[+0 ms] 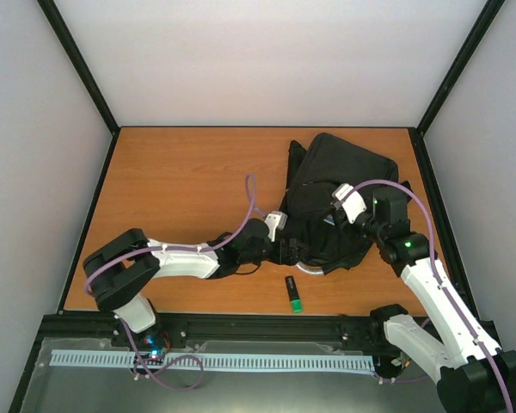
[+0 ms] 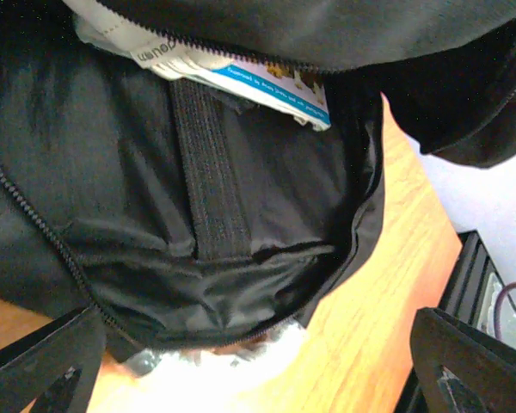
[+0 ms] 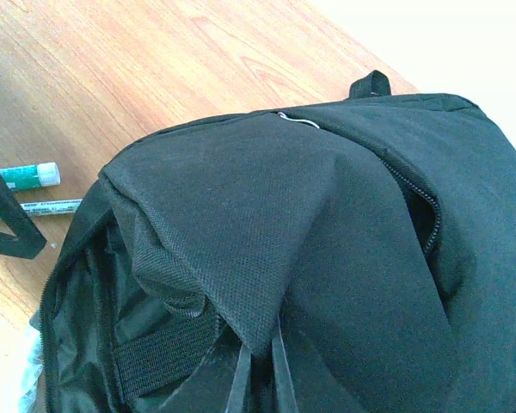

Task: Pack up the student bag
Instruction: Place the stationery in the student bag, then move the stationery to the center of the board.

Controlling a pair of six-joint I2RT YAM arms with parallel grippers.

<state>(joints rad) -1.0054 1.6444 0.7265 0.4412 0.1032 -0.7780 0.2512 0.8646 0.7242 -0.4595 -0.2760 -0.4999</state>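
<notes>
Next, my left gripper goes to the black body [image 1: 292, 292] of the green-capped stick in front of the student bag and closes there.
The student bag [image 1: 340, 185] is a large black backpack lying at the back right of the table. My right gripper [image 3: 260, 366] is shut on a fold of its upper flap [image 3: 267, 249] and holds the main mouth open. My left gripper [image 2: 258, 366] is at that mouth, jaws wide apart with nothing between them, looking into the black lining [image 2: 241, 258]. A printed paper with a blue strip [image 2: 258, 77] lies inside under the zip edge. A bright white, blurred item [image 2: 215, 374] lies just at the mouth's lower rim.
A green-capped stick [image 1: 293, 294] lies alone on the wooden table [image 1: 181, 181] in front of the bag, and a thin pen [image 3: 39, 207] lies beside a white-capped green tube. Black frame posts and a rail border the table.
</notes>
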